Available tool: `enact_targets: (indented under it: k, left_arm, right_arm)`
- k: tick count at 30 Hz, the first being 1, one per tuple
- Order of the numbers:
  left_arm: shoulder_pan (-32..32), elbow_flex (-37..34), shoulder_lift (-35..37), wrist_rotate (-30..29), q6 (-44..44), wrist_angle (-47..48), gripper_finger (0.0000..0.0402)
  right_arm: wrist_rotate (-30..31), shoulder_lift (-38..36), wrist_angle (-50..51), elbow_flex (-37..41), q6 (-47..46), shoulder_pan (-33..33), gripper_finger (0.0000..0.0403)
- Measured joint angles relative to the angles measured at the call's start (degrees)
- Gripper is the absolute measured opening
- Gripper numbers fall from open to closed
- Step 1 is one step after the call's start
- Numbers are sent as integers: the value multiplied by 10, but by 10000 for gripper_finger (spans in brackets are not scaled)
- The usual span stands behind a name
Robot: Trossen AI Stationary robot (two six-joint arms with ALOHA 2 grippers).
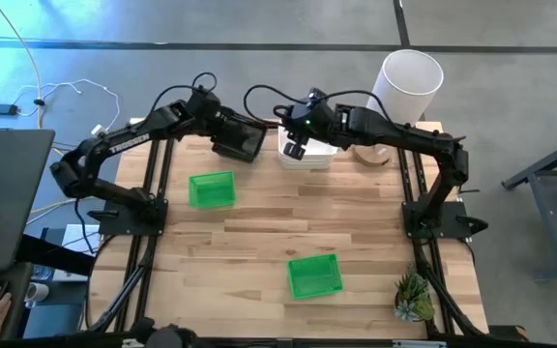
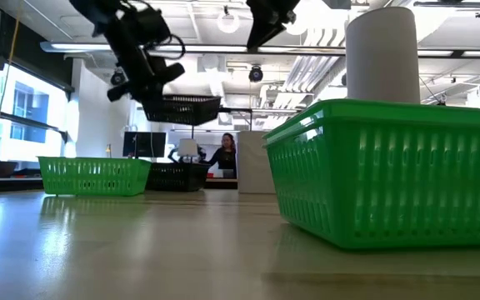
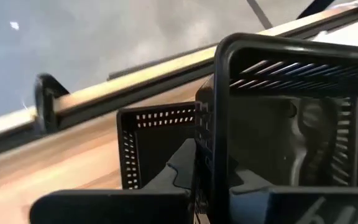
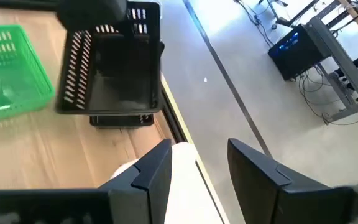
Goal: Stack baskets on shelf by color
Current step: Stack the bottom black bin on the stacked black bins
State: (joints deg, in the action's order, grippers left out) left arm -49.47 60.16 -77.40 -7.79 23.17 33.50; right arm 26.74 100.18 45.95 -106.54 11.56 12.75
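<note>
The black basket will go down from my left gripper inside the lower black basket [image 1: 238, 146] [image 3: 174, 146] near the table's far edge.
My left gripper [image 1: 222, 126] is at the table's far edge, shut on a black slotted basket [image 1: 244, 141] that it has raised [image 2: 182, 109]. A second black basket [image 2: 173, 176] sits on the table right under it [image 3: 157, 140]. My right gripper [image 1: 298, 145] hovers open over the white baskets [image 1: 309, 155] at the far edge, its fingers [image 4: 160, 168] apart above white plastic [image 4: 182, 180] and touching nothing. One green basket [image 1: 211, 189] rests left of centre. Another green basket [image 1: 314, 275] sits near the front edge. My left gripper holds the black basket by the rim of one side wall [image 3: 217, 134], with one finger [image 3: 182, 165] outside the wall; the other finger is inside the basket. It comes from the table's left side. The basket is lifted clear and roughly level above the lower black basket.
A tall white cylinder [image 1: 409, 83] stands at the far right corner. A small plant [image 1: 413, 296] sits at the near right corner. Bare wood lies between the two green baskets. A person [image 2: 223, 155] sits far off in the room behind.
</note>
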Motion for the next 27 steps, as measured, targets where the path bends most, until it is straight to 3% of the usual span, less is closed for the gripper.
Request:
enact_targets:
  k: [14, 27]
  left_arm:
    - [-80, 0, -89, 77, 4, -17, 0]
    - [-106, 0, -140, 92, -13, -22, 0]
  right_arm:
    - [0, 1, 44, 0, -10, 0, 144]
    - [-1, 2, 44, 0, -12, 0, 144]
